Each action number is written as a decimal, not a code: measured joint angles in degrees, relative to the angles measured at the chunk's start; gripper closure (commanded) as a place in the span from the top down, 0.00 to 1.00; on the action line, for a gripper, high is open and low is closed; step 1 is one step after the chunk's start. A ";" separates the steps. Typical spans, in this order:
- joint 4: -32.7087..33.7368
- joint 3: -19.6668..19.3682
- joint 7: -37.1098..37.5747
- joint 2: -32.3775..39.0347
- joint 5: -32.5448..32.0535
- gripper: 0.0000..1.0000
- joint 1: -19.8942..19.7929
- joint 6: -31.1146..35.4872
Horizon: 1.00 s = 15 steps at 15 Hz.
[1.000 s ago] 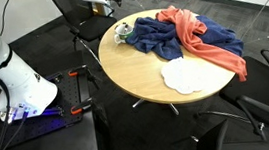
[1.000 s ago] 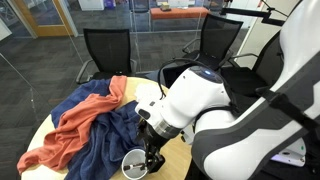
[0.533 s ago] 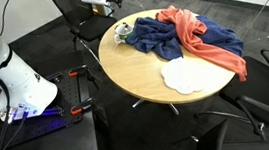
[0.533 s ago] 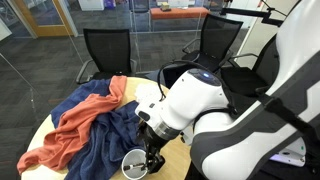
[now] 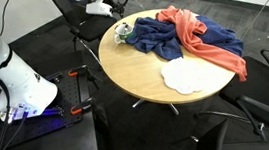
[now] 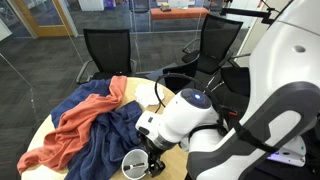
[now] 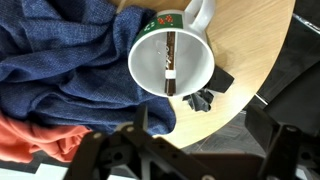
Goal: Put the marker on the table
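Note:
My gripper should close on the marker's upper end (image 5: 122,27) (image 7: 170,85), close to the marker's pale band, in the white mug next to the blue cloth.
The marker (image 7: 169,62), a thin dark stick with a pale band, stands inside a white mug (image 7: 170,60) near the edge of the round tan table (image 7: 245,40). In the wrist view my gripper (image 7: 198,138) hovers above the mug with its jaws spread wide and nothing between them. In both exterior views the mug (image 5: 123,31) (image 6: 134,164) sits beside the blue cloth, and the gripper (image 5: 100,5) (image 6: 155,160) is just over it. The marker itself can be seen there too, inside the mug.
A blue cloth (image 5: 161,37) and an orange cloth (image 5: 201,38) lie piled across the table (image 5: 135,80), against the mug. A white cloth (image 5: 183,75) lies nearer the front. A small dark crumpled object (image 7: 203,98) sits by the mug. Black chairs (image 6: 108,50) ring the table.
The arm has shifted: its wrist housing sits lower in one exterior view, and the gripper head has moved slightly down-frame in the other. Mug, marker and cloths have not moved.

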 measured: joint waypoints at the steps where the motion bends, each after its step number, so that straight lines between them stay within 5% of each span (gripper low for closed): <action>1: 0.16 0.30 3.98 1.03 -5.70 1.00 -0.89 0.53; 2: 0.37 0.37 7.66 2.08 -11.09 0.92 -1.68 1.06; 5: 1.88 0.07 8.47 4.79 -12.64 0.62 -1.76 1.61; 9: 3.66 -1.16 11.55 6.86 -17.43 0.43 -1.31 1.70; 15: 4.66 -4.08 17.89 8.03 -26.80 0.49 -0.45 1.71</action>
